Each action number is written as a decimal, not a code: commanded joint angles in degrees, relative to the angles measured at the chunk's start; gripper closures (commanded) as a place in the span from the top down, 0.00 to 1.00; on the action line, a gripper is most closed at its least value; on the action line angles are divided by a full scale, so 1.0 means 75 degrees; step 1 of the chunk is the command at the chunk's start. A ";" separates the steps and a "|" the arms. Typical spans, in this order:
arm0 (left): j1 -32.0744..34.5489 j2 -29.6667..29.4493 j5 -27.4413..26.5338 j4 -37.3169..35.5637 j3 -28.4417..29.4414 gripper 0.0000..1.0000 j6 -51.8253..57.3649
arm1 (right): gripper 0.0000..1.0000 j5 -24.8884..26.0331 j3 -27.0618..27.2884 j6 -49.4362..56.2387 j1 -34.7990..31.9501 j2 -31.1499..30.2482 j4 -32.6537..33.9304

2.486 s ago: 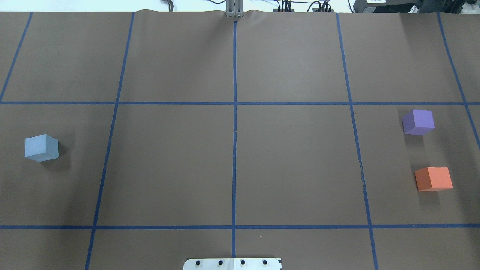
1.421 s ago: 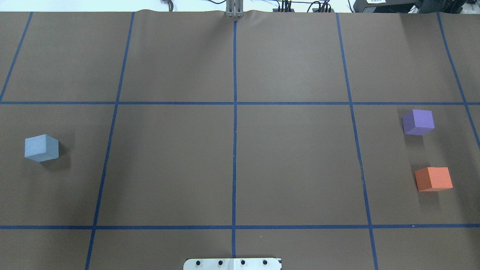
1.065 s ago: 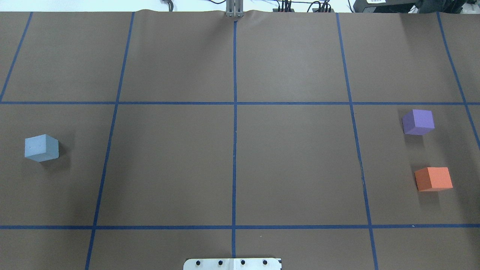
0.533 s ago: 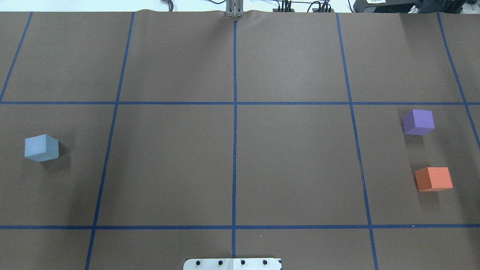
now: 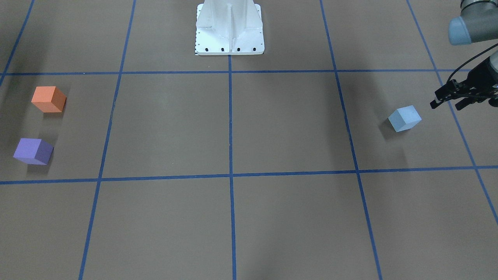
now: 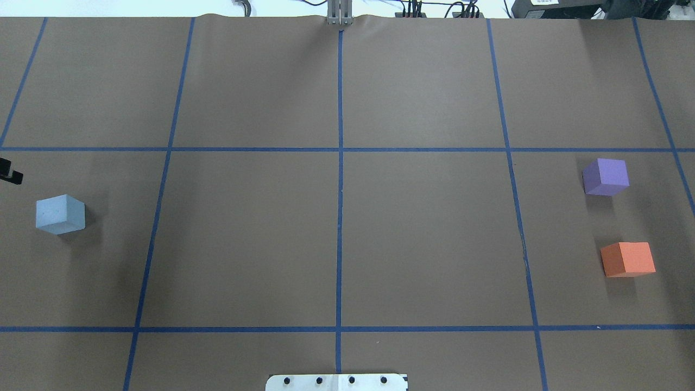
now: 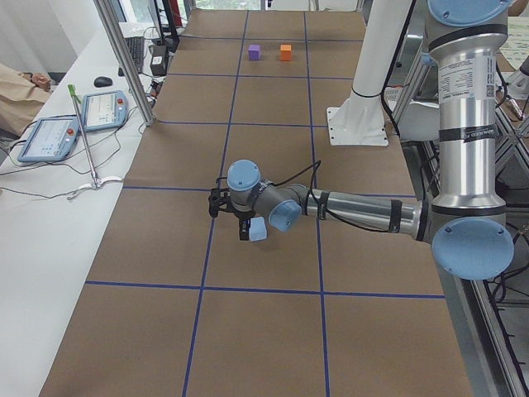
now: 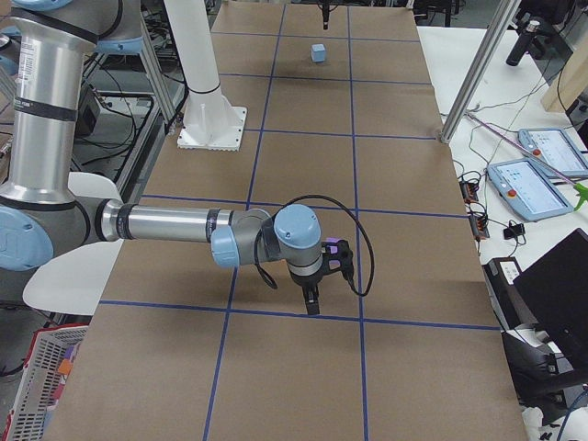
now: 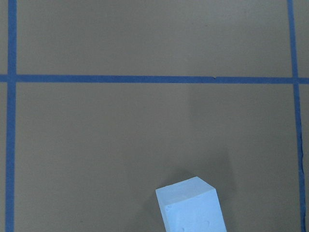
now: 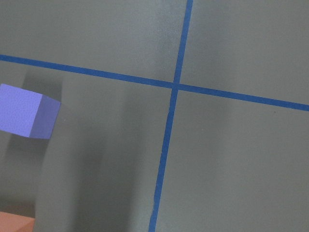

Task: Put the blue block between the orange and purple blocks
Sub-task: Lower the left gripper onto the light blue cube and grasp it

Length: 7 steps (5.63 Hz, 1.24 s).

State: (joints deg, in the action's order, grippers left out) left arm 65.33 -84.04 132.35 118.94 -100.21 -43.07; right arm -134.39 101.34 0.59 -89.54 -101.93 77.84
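Next, my left gripper moves above the blue block and closes on the blue block's opposite sides point(image 5: 404, 118) point(image 9: 194, 211), so that it can be picked up.
The blue block point(image 6: 59, 214) sits at the table's left side, at the right in the front view point(image 5: 404, 118) and at the bottom of the left wrist view point(image 9: 190, 208). My left gripper point(image 5: 446, 105) hovers open and empty just beside it, farther out toward the table's end; one fingertip point(image 6: 12, 175) shows at the overhead view's left edge. The purple block point(image 6: 605, 176) and the orange block point(image 6: 627, 259) sit apart at the far right. My right gripper point(image 8: 312, 296) hangs open near the purple block point(image 10: 26, 111).
Blue tape lines point(image 6: 339, 163) divide the brown table into squares. The white robot base point(image 5: 229, 35) stands at the table's middle near edge. Tablets point(image 7: 50, 136) and cables lie on the side bench.
A fingertip of my left gripper has come into the overhead view at the left edge, beyond the blue block. The three blocks have not moved.
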 commanded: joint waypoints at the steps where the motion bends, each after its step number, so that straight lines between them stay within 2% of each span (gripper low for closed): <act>1: -0.1054 -0.0021 -0.1261 0.0185 -0.0033 1.00 -0.1261 | 1.00 0.0000 -0.0001 -0.0008 -0.0003 0.0008 -0.0008; 3: -0.1746 -0.0068 -0.1917 0.0173 -0.0033 1.00 -0.1941 | 1.00 0.0000 -0.0001 -0.0008 0.0009 0.0020 -0.0008; 6: -0.2018 -0.0033 -0.2119 0.0161 0.0189 1.00 -0.1956 | 1.00 0.0000 0.0011 -0.0008 0.0055 0.0032 -0.0008; 7: -0.2054 -0.0033 -0.2131 0.0173 0.0178 0.97 -0.1956 | 1.00 0.0000 0.0011 -0.0008 0.0055 0.0043 -0.0008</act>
State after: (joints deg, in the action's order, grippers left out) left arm 50.32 -84.34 116.65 120.18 -99.02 -57.73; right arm -134.38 101.42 0.53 -89.17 -101.66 77.78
